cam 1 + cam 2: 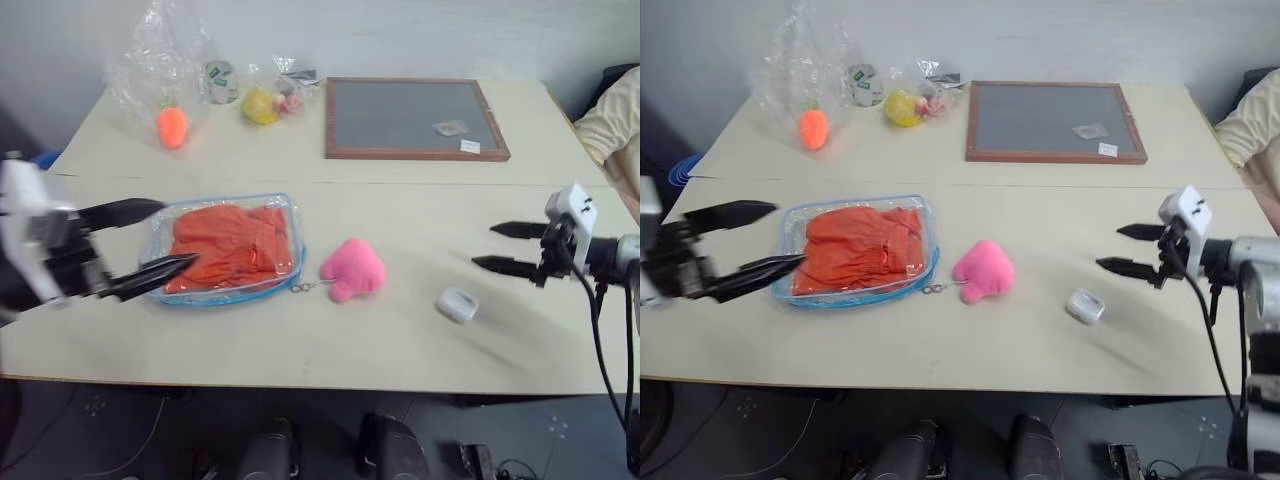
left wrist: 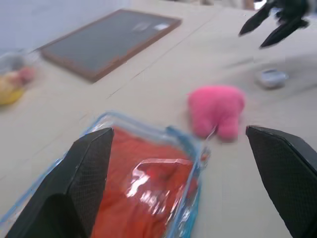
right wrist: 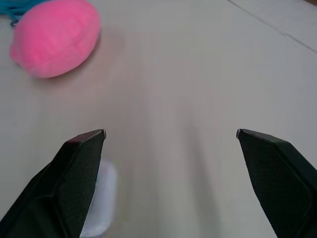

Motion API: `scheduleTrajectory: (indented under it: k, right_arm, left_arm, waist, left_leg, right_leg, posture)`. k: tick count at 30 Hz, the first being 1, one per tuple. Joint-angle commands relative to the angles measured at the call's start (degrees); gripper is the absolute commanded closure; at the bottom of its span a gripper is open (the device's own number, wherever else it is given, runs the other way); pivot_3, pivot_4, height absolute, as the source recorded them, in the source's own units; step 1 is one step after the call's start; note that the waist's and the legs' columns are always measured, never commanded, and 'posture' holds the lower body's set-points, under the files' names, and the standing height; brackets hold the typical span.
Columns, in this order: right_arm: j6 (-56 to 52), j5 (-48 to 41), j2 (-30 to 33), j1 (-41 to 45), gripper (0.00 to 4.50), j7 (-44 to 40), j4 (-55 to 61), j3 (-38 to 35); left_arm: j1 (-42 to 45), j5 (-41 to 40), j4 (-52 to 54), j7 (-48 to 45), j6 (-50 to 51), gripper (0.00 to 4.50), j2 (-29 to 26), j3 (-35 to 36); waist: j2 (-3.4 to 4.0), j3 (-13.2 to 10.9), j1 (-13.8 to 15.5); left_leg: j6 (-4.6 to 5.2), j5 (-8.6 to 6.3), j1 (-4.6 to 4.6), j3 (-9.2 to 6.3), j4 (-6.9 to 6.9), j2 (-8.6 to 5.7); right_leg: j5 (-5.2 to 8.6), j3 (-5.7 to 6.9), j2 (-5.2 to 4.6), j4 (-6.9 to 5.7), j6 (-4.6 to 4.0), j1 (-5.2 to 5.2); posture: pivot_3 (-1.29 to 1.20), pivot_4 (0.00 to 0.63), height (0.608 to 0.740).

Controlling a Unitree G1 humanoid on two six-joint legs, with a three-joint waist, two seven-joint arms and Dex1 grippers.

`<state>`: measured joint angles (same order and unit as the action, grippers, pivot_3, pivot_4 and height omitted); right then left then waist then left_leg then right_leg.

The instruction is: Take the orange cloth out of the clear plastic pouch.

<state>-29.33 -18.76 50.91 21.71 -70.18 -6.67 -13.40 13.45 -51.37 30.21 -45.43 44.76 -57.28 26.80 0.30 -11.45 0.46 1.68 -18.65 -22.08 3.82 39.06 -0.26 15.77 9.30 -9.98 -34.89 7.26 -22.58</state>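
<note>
Next, my left gripper grips the near-side corner [image 1: 166,299] of the clear plastic pouch, on the light-blue edging that is farthest from the metal zipper pull.
The clear plastic pouch [image 1: 157,232] with light-blue edging lies flat on the table, left of centre, its metal zipper pull [image 1: 299,288] at the right corner. The wrinkled orange cloth [image 1: 232,246] is inside it. My left gripper [image 1: 172,238] hovers open over the pouch's left end, one finger above the cloth's near edge and the other by the far-left rim. In the left wrist view the pouch [image 2: 174,136] and cloth [image 2: 143,198] lie between the fingers. My right gripper [image 1: 491,247] hangs open and empty above the table at the right.
A pink plush [image 1: 353,268] lies just right of the pouch. A small white case [image 1: 457,304] sits near my right gripper. At the back are a framed dark board [image 1: 410,117], crinkly clear bags with an orange toy [image 1: 172,127] and a yellow toy [image 1: 260,105].
</note>
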Motion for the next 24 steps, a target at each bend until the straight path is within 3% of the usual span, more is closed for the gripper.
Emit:
scheduleTrajectory:
  k: [1, 4, 8, 19, 22, 24]
  right_arm:
    - [-4.74, -3.23, -1.56, -6.5, 0.08, 6.17, 12.74, -3.74]
    - [-6.01, -4.35, -3.75, -12.3, 0.08, 9.79, 18.02, -4.16]
    - [-4.58, -3.19, -5.4, -16.02, 0.08, 13.3, 19.32, -2.9]
    - [4.03, 2.56, -6.33, -18.04, 0.08, 15.76, 13.4, 5.23]
    - [3.87, 1.33, -6.63, -17.8, 0.67, 15.89, 13.17, 4.55]
    - [4.11, 1.09, -6.3, -18.03, 1.38, 15.87, 13.27, 4.23]
  left_arm:
    - [9.01, 2.68, 1.24, -0.67, -0.9, 0.0, 2.15, -13.45]
    - [15.2, 6.03, 1.46, -3.39, -2.27, 0.0, 4.77, -22.81]
    - [19.05, 8.72, 0.52, -6.13, -3.72, 0.0, 7.51, -28.84]
    - [23.91, 14.25, -2.59, -8.83, -5.68, 0.0, 11.59, -32.74]
    - [24.11, 14.62, -2.96, -8.48, -5.76, 0.0, 12.12, -32.21]
    - [24.11, 14.48, -2.97, -8.37, -5.61, 0.0, 12.45, -31.93]
  waist:
    - [-0.03, 0.02, 0.19]
    - [-0.08, 0.04, 0.3]
    - [-0.08, 0.04, 0.71]
    - [-0.26, 0.14, 0.9]
    - [-0.27, 0.14, 0.94]
    - [-0.27, 0.14, 0.95]
  left_leg:
    - [0.0, 0.0, 0.02, 0.04, 0.01, 0.01]
    - [-0.06, -0.04, 0.09, 0.17, 0.01, 0.03]
    - [-0.09, -0.05, 0.12, 0.29, 0.02, 0.03]
    - [-0.09, -0.06, 0.22, 0.27, 0.06, 0.07]
    - [-0.09, -0.06, 0.32, 0.27, 0.06, 0.16]
    - [-0.09, -0.06, 0.33, 0.27, 0.06, 0.2]
  right_leg:
    - [0.0, -0.01, 0.02, 0.0, 0.0, 0.0]
    - [0.0, -0.1, 0.19, 0.01, 0.0, 0.01]
    - [-0.01, -0.19, 0.34, 0.06, -0.01, 0.0]
    - [-0.02, -0.18, 0.41, 0.09, -0.02, 0.1]
    - [-0.02, -0.19, 0.41, 0.09, -0.03, 0.19]
    - [-0.02, -0.21, 0.4, 0.09, -0.03, 0.2]
  posture:
    - [0.0, 0.15, 0.74]
    - [0.0, 0.15, 0.74]
    - [0.0, 0.15, 0.74]
    - [0.0, 0.15, 0.74]
    - [0.0, 0.15, 0.74]
    - [0.0, 0.15, 0.74]
